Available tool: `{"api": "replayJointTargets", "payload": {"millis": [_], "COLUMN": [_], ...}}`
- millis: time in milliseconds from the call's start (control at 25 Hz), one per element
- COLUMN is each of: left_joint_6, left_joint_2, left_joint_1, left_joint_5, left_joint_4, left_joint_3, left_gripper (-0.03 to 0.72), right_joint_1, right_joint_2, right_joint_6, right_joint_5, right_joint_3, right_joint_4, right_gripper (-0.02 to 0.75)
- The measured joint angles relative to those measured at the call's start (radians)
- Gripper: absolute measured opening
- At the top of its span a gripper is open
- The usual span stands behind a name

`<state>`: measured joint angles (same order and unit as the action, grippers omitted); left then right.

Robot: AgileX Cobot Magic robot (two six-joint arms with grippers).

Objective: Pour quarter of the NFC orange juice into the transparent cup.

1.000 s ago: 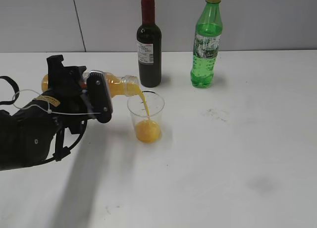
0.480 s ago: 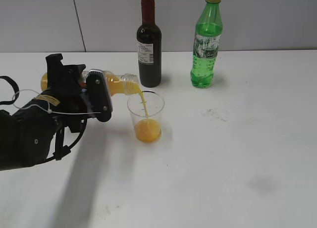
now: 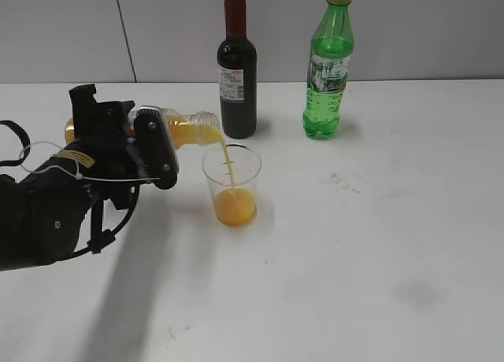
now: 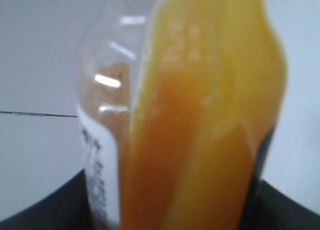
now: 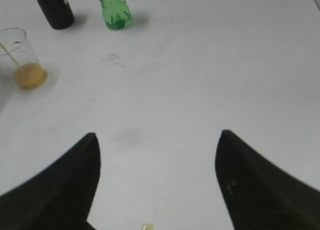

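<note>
The robot's left gripper needs to release the NFC orange juice on the white table before the wall's thin dark line [image 3: 120, 144].
My left gripper [image 3: 130, 138] is shut on the NFC orange juice [image 3: 185, 131], a small clear bottle held on its side with its open mouth over the transparent cup [image 3: 231, 185]. A thin orange stream runs from the mouth into the cup, which holds juice in its lower third. The left wrist view is filled by the orange juice bottle [image 4: 200, 115] and its label edge. My right gripper [image 5: 157, 137] is open over bare table and holds nothing; the cup [image 5: 22, 57] shows at that view's upper left.
A dark wine bottle [image 3: 237, 67] with a red cap stands just behind the cup. A green soda bottle [image 3: 328, 63] stands to its right. The white table [image 3: 378, 220] runs on to the right and front, with faint smudges. A small pale speck [image 5: 147, 227] lies under the right gripper.
The bottle's mouth and my left gripper have risen slightly. The stream keeps running into the cup. The right arm has not moved.
</note>
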<state>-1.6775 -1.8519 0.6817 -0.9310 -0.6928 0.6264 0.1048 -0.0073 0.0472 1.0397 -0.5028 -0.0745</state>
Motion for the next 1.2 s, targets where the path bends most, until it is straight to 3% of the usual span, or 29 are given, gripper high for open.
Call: {"api": "replayJointTargets", "payload": {"millis": [120,280,760,1040,1200], "left_joint_6": [0.047,0.203,1.038,1.427,1.506], "left_joint_2": [0.000,0.000,0.001,-0.002,-0.059], "left_joint_1": [0.000,0.000,-0.030,-0.241,-0.347], "left_joint_5": [0.000,0.000,-0.149,-0.115,-0.088], "left_joint_4": [0.001,0.027,0.100,0.315,0.347], "left_joint_3": [0.000,0.000,0.001,0.022,0.120], "left_gripper": [0.465,0.465,0.465,0.465,0.465], "right_joint_1": [0.000,0.000,0.000,0.000,0.000], "right_joint_2": [0.000,0.000,0.000,0.000,0.000], "right_joint_6": [0.000,0.000,0.000,0.000,0.000], "right_joint_5": [0.000,0.000,0.000,0.000,0.000], "right_joint_3": [0.000,0.000,0.000,0.000,0.000], "right_joint_4": [0.000,0.000,0.000,0.000,0.000], "right_gripper": [0.552,0.552,0.552,0.552,0.552]}}
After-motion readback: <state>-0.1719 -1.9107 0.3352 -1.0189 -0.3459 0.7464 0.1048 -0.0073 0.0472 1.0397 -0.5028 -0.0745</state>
